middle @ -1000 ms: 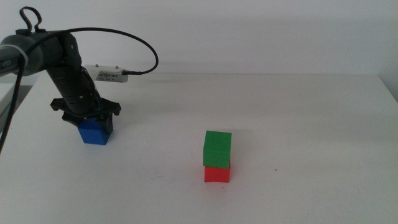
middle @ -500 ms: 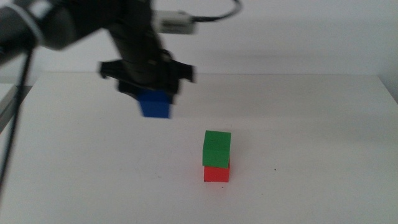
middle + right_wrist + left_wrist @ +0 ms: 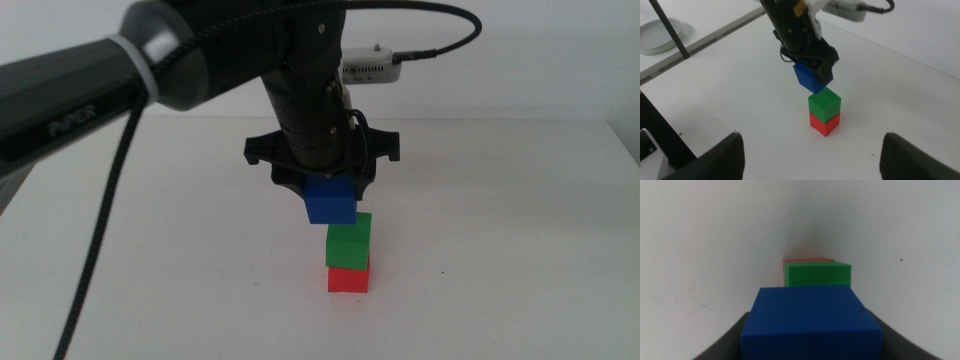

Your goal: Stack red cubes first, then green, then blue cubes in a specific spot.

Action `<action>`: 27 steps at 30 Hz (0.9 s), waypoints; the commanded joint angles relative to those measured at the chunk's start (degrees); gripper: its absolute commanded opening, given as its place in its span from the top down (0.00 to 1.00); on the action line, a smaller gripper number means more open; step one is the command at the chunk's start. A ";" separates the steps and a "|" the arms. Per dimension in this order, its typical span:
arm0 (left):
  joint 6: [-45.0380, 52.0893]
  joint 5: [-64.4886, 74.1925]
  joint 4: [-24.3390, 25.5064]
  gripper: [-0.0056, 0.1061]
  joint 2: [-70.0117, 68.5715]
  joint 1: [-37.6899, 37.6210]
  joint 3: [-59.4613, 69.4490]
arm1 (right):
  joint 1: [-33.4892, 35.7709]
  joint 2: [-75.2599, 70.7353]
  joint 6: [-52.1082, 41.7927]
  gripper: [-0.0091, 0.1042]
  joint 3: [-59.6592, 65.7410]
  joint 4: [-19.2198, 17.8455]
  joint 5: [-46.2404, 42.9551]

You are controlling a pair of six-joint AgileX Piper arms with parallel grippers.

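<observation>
The robot's left gripper needs to release the blue cube squarely on top of the green cube [image 3: 350,224] [image 3: 818,281], so that it becomes the highest cube in the stack. The blue cube is now in the air above the stack.
The green cube [image 3: 349,243] sits on the red cube [image 3: 348,278] in the middle of the table. My left gripper [image 3: 325,188] is shut on the blue cube [image 3: 331,201] and holds it in the air, just above and slightly left of the green cube. In the left wrist view the blue cube [image 3: 810,320] fills the space between my jaws, with the green cube [image 3: 817,274] and red cube [image 3: 807,259] beyond it. The right wrist view shows the blue cube [image 3: 810,77] over the stack [image 3: 824,115]. My right gripper [image 3: 812,165] is open, back from the stack. The marks on the table are faint.
The white table [image 3: 500,200] has a dark speck [image 3: 444,274] to the right of the stack. The left arm's cable [image 3: 100,250] hangs over the left side. A white plate [image 3: 657,35] lies beyond the table edge in the right wrist view.
My left gripper has lifted the blue cube from the table's left side and carried it right, to just above the green cube. The stack has not moved.
</observation>
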 commanded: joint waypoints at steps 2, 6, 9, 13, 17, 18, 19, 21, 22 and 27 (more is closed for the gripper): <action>1.45 -1.23 -0.88 0.97 1.10 -0.54 -1.03 | 0.12 -0.15 -0.16 0.23 0.33 -0.16 -0.52; 2.37 0.10 -1.65 0.97 2.81 -0.63 -3.10 | 0.12 -0.15 -0.16 0.23 0.33 -0.16 -0.52; 2.37 0.75 -1.53 0.97 4.18 -0.76 -4.79 | 0.12 -0.15 -0.16 0.23 0.33 -0.16 -0.52; 1.87 0.75 -0.40 0.97 5.63 -1.57 -6.46 | 0.12 -0.15 -0.16 0.23 0.33 -0.16 -0.52; 1.64 0.75 0.00 0.97 6.25 -1.67 -6.83 | 0.12 -0.15 -0.16 0.23 0.33 -0.16 -0.52; 1.64 0.75 0.00 0.97 6.49 -1.67 -6.84 | 0.12 -0.15 -0.16 0.23 0.33 -0.16 -0.52; 1.64 0.75 0.00 0.97 6.62 -1.67 -6.84 | 0.12 -0.15 -0.16 0.23 0.33 -0.16 -0.52; 1.64 0.75 0.00 0.97 6.86 -1.67 -6.84 | 0.12 -0.15 -0.16 0.23 0.33 -0.16 -0.52; 1.37 0.75 0.73 0.97 6.99 -1.67 -6.84 | 0.12 -0.15 -0.16 0.23 0.33 -0.16 -0.52; 1.25 0.75 2.38 0.97 6.99 -1.67 -6.84 | 0.12 -0.15 -0.16 0.23 0.33 -0.16 -0.52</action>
